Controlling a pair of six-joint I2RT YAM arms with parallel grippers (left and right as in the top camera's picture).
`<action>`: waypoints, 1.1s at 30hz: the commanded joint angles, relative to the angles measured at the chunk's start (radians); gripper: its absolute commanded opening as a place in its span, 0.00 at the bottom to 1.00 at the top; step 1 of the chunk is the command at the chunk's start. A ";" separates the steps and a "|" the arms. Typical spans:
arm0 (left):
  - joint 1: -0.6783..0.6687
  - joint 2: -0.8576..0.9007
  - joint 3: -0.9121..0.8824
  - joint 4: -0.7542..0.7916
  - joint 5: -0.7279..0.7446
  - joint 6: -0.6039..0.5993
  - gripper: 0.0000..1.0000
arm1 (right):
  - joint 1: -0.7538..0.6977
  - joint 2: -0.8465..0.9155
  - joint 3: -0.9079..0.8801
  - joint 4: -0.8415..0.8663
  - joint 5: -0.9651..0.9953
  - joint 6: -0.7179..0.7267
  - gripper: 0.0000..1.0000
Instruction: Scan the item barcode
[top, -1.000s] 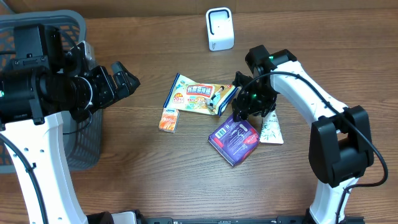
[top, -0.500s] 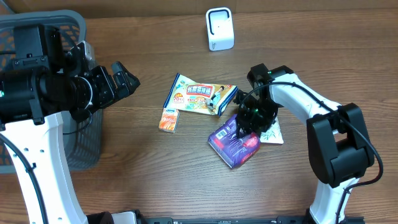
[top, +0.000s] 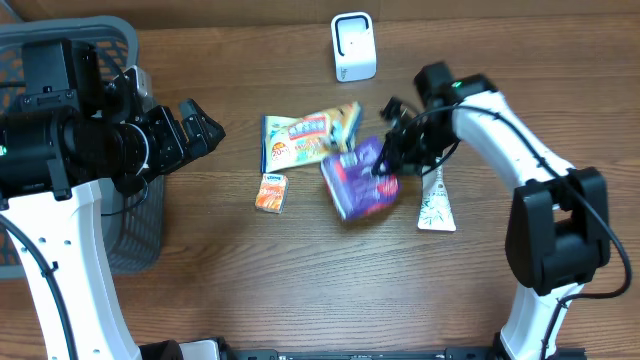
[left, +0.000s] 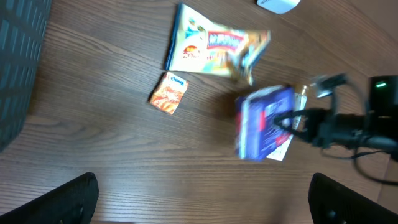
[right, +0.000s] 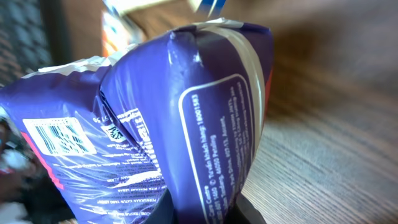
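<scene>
The purple packet is hanging tilted and creased from my right gripper, so I will put it down flat with the barcode up and pinch its side edge (top: 391, 187) before I scan it.
My right gripper (top: 386, 166) is shut on one edge of a purple packet (top: 356, 182), which hangs tilted above the table's middle. In the right wrist view the packet (right: 186, 118) fills the frame, pinched between my jaws (right: 200, 210), and a white barcode label (right: 59, 137) shows on its left side. The left wrist view shows the same packet (left: 264, 121) blurred. A white scanner (top: 353, 47) stands at the back of the table, apart from the packet. My left gripper (top: 205, 130) hovers open at the left with nothing between its fingers (left: 74, 196).
A yellow snack bag (top: 303, 138) lies just left of the packet, with a small orange sachet (top: 271, 192) in front of it. A white-and-green tube (top: 436, 200) lies under the right arm. A grey mesh basket (top: 130, 240) stands at the far left.
My right gripper has shut on the purple packet and carried it up and towards the back left. The yellow bag has shifted left. The left arm has not moved.
</scene>
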 joint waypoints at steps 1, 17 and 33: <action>0.003 -0.001 -0.003 0.000 0.014 0.012 1.00 | -0.066 -0.004 0.086 0.009 -0.109 0.078 0.04; 0.003 -0.001 -0.003 0.000 0.014 0.012 1.00 | 0.012 -0.003 0.017 0.061 0.389 0.373 0.04; 0.003 -0.001 -0.003 0.000 0.014 0.012 1.00 | -0.006 -0.003 -0.063 0.125 0.386 0.116 1.00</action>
